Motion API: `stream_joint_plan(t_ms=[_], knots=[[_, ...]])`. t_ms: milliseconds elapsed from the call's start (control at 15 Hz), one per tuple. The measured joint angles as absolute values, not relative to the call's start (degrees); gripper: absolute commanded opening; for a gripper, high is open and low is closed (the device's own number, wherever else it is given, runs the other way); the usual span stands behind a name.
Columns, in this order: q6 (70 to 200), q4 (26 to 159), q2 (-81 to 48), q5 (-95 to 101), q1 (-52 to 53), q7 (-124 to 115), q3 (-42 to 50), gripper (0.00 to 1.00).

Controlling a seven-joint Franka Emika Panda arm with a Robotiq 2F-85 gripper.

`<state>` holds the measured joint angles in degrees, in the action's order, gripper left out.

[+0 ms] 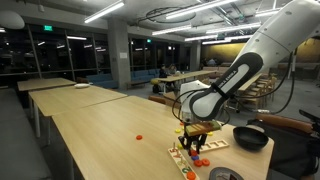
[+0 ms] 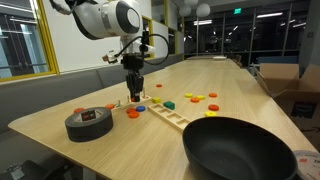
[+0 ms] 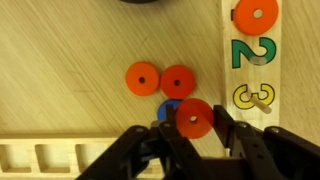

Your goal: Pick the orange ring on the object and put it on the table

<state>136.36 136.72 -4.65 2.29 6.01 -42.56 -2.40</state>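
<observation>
The robot's gripper will release the orange ring on the bare table (image 1: 223, 163) (image 3: 88, 60) close beside the black tape roll.
My gripper (image 3: 192, 116) is shut on an orange ring (image 3: 193, 122), held by its edges just above the table. It hangs beside the wooden number board (image 3: 228, 70), left of the bare peg at the yellow 3 (image 3: 263, 98). Another orange ring (image 3: 257, 14) sits on the board's peg further along. Two orange rings (image 3: 142, 77) (image 3: 178, 80) lie flat on the table, and a blue ring (image 3: 167, 108) is partly hidden under the held one. The gripper shows low over the board in both exterior views (image 1: 195, 135) (image 2: 134, 93).
A black bowl (image 2: 245, 150) (image 1: 250, 138) stands close to the board. A black tape roll (image 2: 90, 122) lies beside the gripper. Several coloured rings (image 2: 191, 98) are scattered on the table. A slotted wooden rack (image 3: 50, 155) lies beside the gripper.
</observation>
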Motion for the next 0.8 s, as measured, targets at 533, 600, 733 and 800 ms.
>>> stream_joint_plan(t_ms=[533,600,733,800], knots=[[136.3,139.7,-3.8,2.3,3.2,-43.9,0.2,0.24],[136.3,140.5,-3.2,2.3,2.8,-44.1,0.5,0.24],[136.3,142.5,-1.3,2.3,2.0,-44.2,0.8,0.24],[136.3,143.6,-0.1,2.3,1.6,-44.2,0.9,0.24]])
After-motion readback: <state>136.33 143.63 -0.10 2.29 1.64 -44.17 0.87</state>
